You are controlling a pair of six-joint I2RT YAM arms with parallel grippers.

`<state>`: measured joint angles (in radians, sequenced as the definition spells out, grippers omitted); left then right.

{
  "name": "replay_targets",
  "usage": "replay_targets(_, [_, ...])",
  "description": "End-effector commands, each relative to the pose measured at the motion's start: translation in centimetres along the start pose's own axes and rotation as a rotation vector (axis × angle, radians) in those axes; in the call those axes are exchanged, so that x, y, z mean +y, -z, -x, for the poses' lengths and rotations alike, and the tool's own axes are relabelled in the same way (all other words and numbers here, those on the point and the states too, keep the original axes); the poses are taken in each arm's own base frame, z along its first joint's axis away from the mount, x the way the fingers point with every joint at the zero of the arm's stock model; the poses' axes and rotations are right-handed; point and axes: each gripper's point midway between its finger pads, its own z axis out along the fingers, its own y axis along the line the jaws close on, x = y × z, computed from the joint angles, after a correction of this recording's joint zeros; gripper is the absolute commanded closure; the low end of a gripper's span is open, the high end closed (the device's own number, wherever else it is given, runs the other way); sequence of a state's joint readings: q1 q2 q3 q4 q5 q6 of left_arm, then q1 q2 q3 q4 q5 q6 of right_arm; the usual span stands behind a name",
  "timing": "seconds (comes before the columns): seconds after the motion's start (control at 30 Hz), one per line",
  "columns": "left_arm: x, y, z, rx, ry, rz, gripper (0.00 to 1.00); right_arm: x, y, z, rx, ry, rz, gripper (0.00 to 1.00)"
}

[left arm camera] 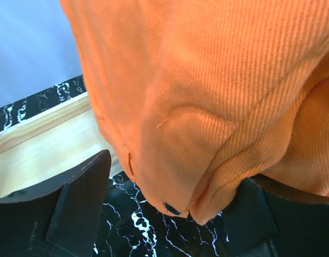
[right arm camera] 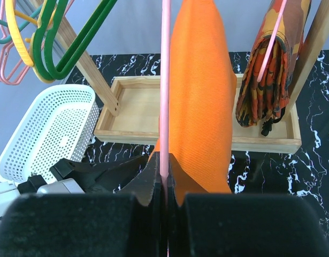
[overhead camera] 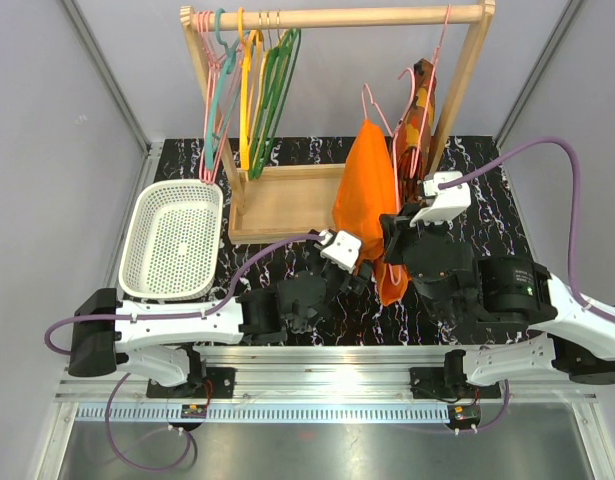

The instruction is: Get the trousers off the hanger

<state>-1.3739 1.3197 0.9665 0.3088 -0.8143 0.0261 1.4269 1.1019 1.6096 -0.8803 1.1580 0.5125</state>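
Note:
My left gripper needs to keep its fingers open, as only the trousers' bottom corner is between them, and take the thicker fold higher up (left arm camera: 204,128) before lifting.
The bright orange trousers (overhead camera: 365,190) hang folded over the thin pink hanger (overhead camera: 368,100), which is off the rail and in front of the rack. My right gripper (overhead camera: 390,232) is shut on the hanger's pink wire (right arm camera: 165,80), with the trousers (right arm camera: 199,91) draped just to the right of it. My right gripper's jaws (right arm camera: 164,176) pinch the wire tight. My left gripper (overhead camera: 359,268) is at the trousers' lower end. In the left wrist view it (left arm camera: 172,209) is open, and the cloth's bottom corner (left arm camera: 207,96) hangs between its two spread fingers.
A wooden rack (overhead camera: 337,17) with a tray base (overhead camera: 287,200) stands behind. It holds teal, yellow, green and pink hangers (overhead camera: 252,90) at left and a camouflage garment (overhead camera: 419,110) on a pink hanger at right. A white perforated basket (overhead camera: 175,240) lies at left.

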Motion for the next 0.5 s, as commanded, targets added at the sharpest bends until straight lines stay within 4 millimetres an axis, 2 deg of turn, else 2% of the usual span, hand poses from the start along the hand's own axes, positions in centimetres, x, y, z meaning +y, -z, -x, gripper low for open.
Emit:
replay_targets(0.0, [-1.0, -0.4, 3.3, -0.081, 0.099, -0.046, 0.2, -0.5, 0.7, 4.4, -0.105, -0.197, -0.01, 1.0])
replay_targets(0.13, [-2.1, -0.6, 2.5, -0.064, 0.077, -0.09, 0.28, -0.6, 0.9, 4.7, -0.103, -0.202, 0.001, 1.0])
replay_targets(0.17, [-2.0, -0.6, 2.3, -0.059, 0.068, -0.085, 0.32, -0.5, 0.9, 4.5, -0.101, -0.2, 0.004, 1.0])
replay_targets(0.2, [-2.2, -0.7, 2.3, -0.058, 0.065, -0.09, 0.44, -0.4, 0.8, 4.5, -0.1, -0.199, 0.005, 1.0])
replay_targets(0.23, [-2.3, -0.7, 2.2, -0.057, 0.058, -0.097, 0.45, -0.4, 0.8, 4.4, -0.097, -0.193, 0.005, 1.0])
replay_targets(0.27, [-2.5, -0.6, 2.0, -0.048, 0.044, -0.112, 0.44, -0.6, 0.9, 4.6, -0.101, -0.195, -0.002, 1.0])
replay_targets(0.3, [-2.8, -0.4, 2.0, -0.042, 0.035, -0.145, 0.33, -0.9, 0.9, 4.8, -0.107, -0.195, -0.011, 1.0])
replay_targets(0.37, [-3.1, -0.2, 1.6, -0.029, 0.024, -0.164, 0.23, -1.3, 1.0, 5.0, -0.113, -0.192, -0.021, 1.0])
replay_targets(0.47, [-3.2, -0.1, 1.0, -0.02, 0.021, -0.175, 0.21, -1.4, 1.1, 5.3, -0.117, -0.194, -0.02, 1.0])
